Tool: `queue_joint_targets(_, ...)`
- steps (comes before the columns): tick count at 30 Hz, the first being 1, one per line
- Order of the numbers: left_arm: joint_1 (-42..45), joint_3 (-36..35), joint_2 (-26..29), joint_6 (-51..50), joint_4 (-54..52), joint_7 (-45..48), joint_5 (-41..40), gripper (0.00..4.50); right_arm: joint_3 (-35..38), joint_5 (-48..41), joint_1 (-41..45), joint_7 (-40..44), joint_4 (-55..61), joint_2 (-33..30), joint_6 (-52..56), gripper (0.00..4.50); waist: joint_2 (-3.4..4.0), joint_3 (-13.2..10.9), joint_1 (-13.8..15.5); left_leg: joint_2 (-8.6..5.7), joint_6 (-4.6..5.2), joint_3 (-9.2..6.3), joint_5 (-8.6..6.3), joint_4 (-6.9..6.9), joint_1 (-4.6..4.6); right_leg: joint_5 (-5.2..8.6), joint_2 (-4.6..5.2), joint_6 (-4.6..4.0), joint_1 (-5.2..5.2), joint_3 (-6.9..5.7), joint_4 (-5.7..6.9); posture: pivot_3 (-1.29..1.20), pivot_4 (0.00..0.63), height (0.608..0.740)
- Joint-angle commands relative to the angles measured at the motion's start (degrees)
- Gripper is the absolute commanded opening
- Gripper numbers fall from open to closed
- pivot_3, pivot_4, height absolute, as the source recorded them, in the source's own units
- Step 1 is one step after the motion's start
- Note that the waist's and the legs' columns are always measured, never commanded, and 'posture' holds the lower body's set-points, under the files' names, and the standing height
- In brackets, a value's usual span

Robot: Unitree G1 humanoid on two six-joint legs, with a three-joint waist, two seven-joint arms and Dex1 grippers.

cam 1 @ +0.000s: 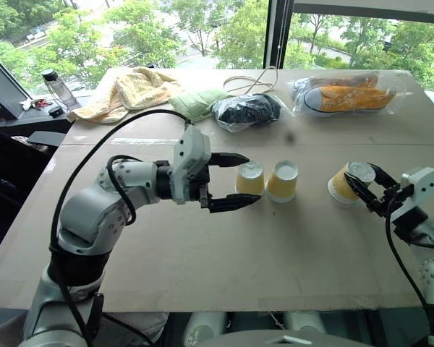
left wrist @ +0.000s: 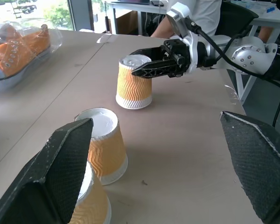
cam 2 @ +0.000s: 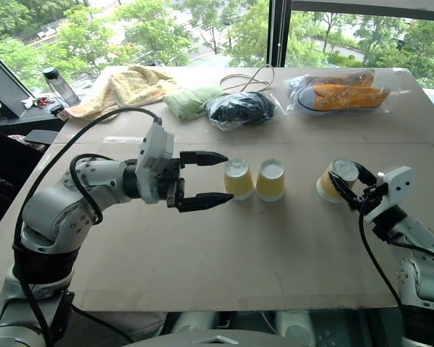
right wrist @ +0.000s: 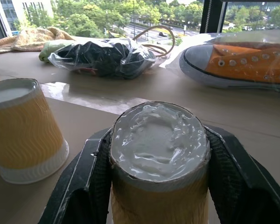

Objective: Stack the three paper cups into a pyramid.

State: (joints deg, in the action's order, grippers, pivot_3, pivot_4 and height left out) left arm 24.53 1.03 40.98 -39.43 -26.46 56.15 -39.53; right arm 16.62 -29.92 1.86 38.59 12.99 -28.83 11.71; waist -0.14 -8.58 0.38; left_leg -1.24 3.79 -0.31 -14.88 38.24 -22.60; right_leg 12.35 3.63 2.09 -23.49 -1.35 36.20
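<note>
Next, my right gripper lets go of the third paper cup on top of the two standing cups [cam 1: 269,170], so that it bridges both of their bases.
Two paper cups stand upside down, side by side, at the middle of the table: the left one [cam 1: 250,178] and the right one [cam 1: 282,181]. My left gripper [cam 1: 239,181] is open, level and pointing right, its fingertips just short of the left cup; nothing is between them. In the left wrist view both cups [left wrist: 105,144] sit beside one finger [left wrist: 51,172]. The third paper cup [cam 1: 341,184] is off to the right, base up and tilted. My right gripper [cam 1: 363,179] is shut on it near its white base [right wrist: 158,140]. No pyramid stands.
At the back of the brown table [cam 1: 202,260] lie orange sneakers in a clear bag [cam 1: 347,94], a black bundle in plastic [cam 1: 246,110], a green cloth [cam 1: 195,101], a yellow towel [cam 1: 130,90] and a looped cord [cam 1: 249,81]. A bottle [cam 1: 56,87] stands on the left ledge.
</note>
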Motion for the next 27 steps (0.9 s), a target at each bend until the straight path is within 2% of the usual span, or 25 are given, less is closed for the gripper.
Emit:
queue_joint_targets(1, -3.1, -4.8, 2.1, 1.2, -2.3, -0.8, -0.4, 4.50, -1.7, -6.8, 5.8, 0.3, 8.4, -2.8, 8.3, 2.24, 0.02, 0.0, 0.1, 0.02, 0.00, -0.01, 0.00, -0.01, -0.01, 0.00, 0.00, 0.00, -0.01, -0.03, 0.00, 0.00, 0.150, 0.740)
queue_joint_targets(7, -8.8, -9.8, 3.8, 1.4, -4.1, -2.7, -0.8, 4.50, -5.6, -15.3, 17.5, -2.6, 13.3, -4.3, 21.1, 2.24, -0.03, -0.1, 0.6, 0.03, 0.00, -0.07, -0.01, -0.02, -0.10, 0.00, 0.07, -0.01, -0.04, -0.13, -0.05, 0.00, 0.150, 0.740)
queue_joint_targets(14, -10.6, -11.7, 3.0, 1.6, -5.9, -5.4, -1.5, 4.50, -13.4, -15.8, 31.9, -4.9, 9.4, -3.0, 31.5, 2.24, -0.03, -0.2, 0.2, -0.03, -0.01, -0.03, 0.00, -0.03, -0.20, 0.05, 0.25, -0.13, -0.08, -0.18, -0.18, 0.00, 0.150, 0.740)
queue_joint_targets(19, -10.7, -12.4, 2.8, 1.6, -6.9, -7.2, -2.5, 4.50, -14.6, -16.0, 32.5, -1.6, 8.3, -4.0, 33.7, 2.24, -0.10, -0.2, 0.6, -0.06, -0.02, -0.14, 0.00, -0.08, -0.27, -0.02, 0.29, -0.01, -0.09, -0.34, -0.21, 0.00, 0.150, 0.740)
queue_joint_targets(27, -11.2, -12.5, 2.9, 1.7, -7.4, -8.1, -3.0, 4.50, -17.3, -11.6, 32.4, 1.1, 5.9, -4.1, 32.6, 2.24, -0.11, -0.3, 0.3, -0.12, -0.01, -0.12, 0.00, -0.09, -0.28, -0.03, 0.36, 0.00, -0.10, -0.32, -0.25, 0.00, 0.150, 0.740)
